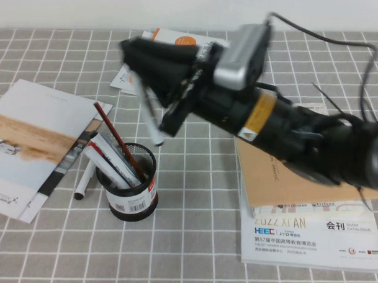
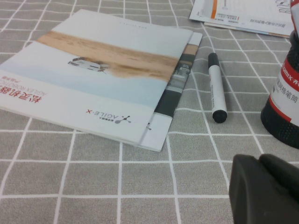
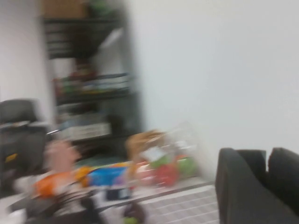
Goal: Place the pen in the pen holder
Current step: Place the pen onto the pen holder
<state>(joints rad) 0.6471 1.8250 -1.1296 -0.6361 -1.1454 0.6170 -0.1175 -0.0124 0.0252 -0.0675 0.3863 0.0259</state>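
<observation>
Next, I release the pen from my right gripper inside the black mesh pen holder (image 1: 128, 157), leaning against the dark-red stick.
My right gripper (image 1: 137, 65) hangs over the middle of the table, shut on a pen (image 1: 154, 118) with a white barrel and black tip. The pen points down and ends just above the far rim of the black mesh pen holder (image 1: 133, 188). The holder has several pens and a dark-red stick in it and also shows in the left wrist view (image 2: 281, 105). A second pen (image 1: 84, 180) lies on the cloth left of the holder; it also shows in the left wrist view (image 2: 217, 88). My left gripper (image 2: 260, 163) is shut and empty, low near the table's front left.
A booklet (image 1: 40, 142) lies at the left, its edge next to the lying pen. A brown book (image 1: 293, 176) on a white catalogue (image 1: 310, 236) lies at the right under my right arm. A leaflet (image 1: 174, 40) lies at the back.
</observation>
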